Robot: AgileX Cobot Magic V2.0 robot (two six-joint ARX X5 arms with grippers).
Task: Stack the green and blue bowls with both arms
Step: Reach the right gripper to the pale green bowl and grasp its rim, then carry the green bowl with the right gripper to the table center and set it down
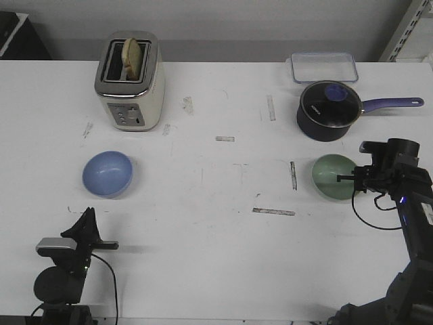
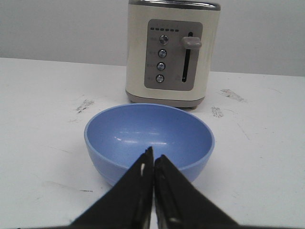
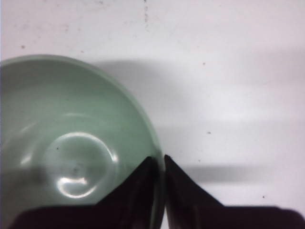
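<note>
I will set the green bowl down with my right gripper between the blue bowl and the nearest grey strip (image 1: 216, 200).
The blue bowl (image 1: 107, 173) sits upright on the white table at the left; it also fills the left wrist view (image 2: 148, 136). My left gripper (image 1: 88, 215) is shut and empty, low over the table just on the near side of that bowl (image 2: 153, 158). The green bowl (image 1: 333, 177) is at the right, near the saucepan. My right gripper (image 1: 354, 178) is shut on its right rim. In the right wrist view one finger is inside the green bowl (image 3: 71, 143) and one outside, with the gripper (image 3: 159, 160) pinching the rim. I cannot tell whether the bowl is off the table.
A cream toaster (image 1: 130, 81) holding bread stands behind the blue bowl, also in the left wrist view (image 2: 171, 52). A dark navy saucepan (image 1: 329, 110) with a long handle stands just behind the green bowl. A clear plastic container (image 1: 324, 67) lies at the back right.
</note>
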